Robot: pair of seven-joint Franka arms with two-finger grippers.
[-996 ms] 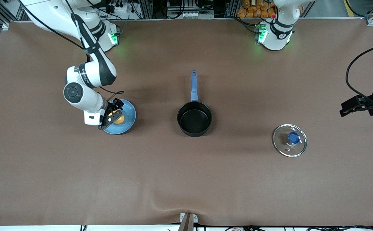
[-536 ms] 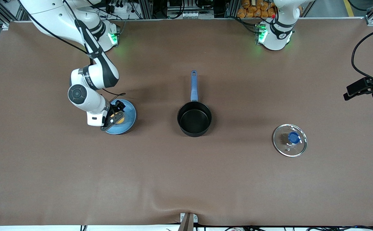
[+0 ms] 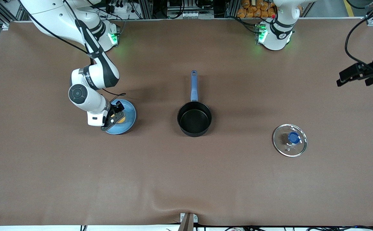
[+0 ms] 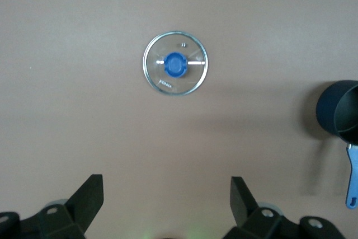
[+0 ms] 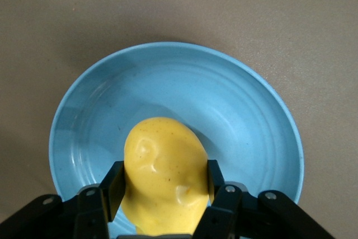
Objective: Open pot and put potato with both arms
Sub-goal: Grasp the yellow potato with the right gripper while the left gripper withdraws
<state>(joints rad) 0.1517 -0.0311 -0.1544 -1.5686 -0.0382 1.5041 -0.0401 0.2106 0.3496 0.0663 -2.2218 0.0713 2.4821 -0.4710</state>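
Observation:
My right gripper will let go of the yellow potato a little above the bottom of the black pot, slightly toward the blue plate (image 3: 193, 117).
The black pot (image 3: 194, 119) stands open at the table's middle, its blue handle (image 3: 194, 85) pointing toward the robots' bases; it also shows in the left wrist view (image 4: 341, 113). Its glass lid (image 3: 290, 140) (image 4: 175, 63) with a blue knob lies flat on the table toward the left arm's end. The yellow potato (image 3: 121, 119) (image 5: 165, 172) sits on a blue plate (image 3: 128, 124) (image 5: 224, 99). My right gripper (image 3: 115, 115) (image 5: 163, 176) is down on the plate, its fingers pressed against both sides of the potato. My left gripper (image 3: 353, 77) (image 4: 166, 200) hangs open and empty over the table's left-arm end.
The brown table cover (image 3: 186, 179) has a slight wrinkle near its front edge. Black cables (image 3: 350, 45) trail from the left arm. The two arm bases (image 3: 274, 33) stand along the table's back edge.
My right gripper's fingers have closed in on the potato on the plate. My left gripper has risen away from the lid and drifted toward the bases' edge of the table.

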